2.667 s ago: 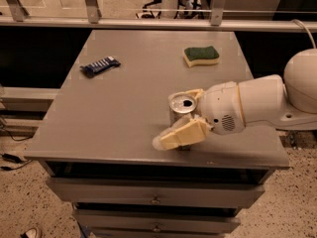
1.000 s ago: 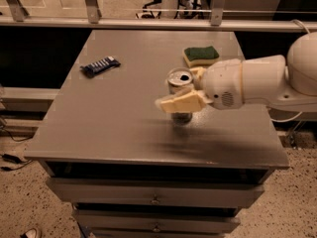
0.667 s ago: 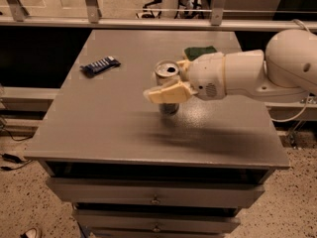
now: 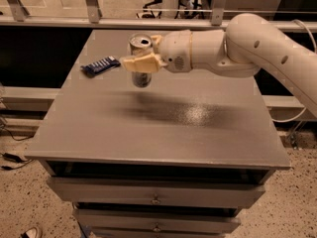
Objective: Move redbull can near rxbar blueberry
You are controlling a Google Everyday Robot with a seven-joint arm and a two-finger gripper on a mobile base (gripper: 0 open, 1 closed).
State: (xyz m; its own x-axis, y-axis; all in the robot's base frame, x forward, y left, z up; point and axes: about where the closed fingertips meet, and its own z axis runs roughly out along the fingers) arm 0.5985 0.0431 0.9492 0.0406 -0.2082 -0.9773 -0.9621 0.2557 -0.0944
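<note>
The robot's gripper needs to release the redbull can upright on the table (image 4: 118,75), next to the end of the rxbar blueberry that is nearest the robot's arm.
The redbull can (image 4: 141,78), a slim silver can with an open pull-tab top, is held upright in my gripper (image 4: 143,53), lifted a little above the grey table (image 4: 163,128). One cream finger (image 4: 140,63) crosses the can's front and the other is behind its rim. The rxbar blueberry (image 4: 100,66), a flat dark blue wrapper with white lettering, lies on the table's back left part, just left of the can. My white arm (image 4: 237,46) reaches in from the right.
The table is a cabinet top with drawers (image 4: 156,197) below its front edge. A metal railing (image 4: 148,21) runs behind the table. My arm covers the back right part of the table.
My gripper has carried the can from the table's front right, up and to the left, to a spot beside the blue wrapper. The green sponge seen earlier is now hidden behind my arm.
</note>
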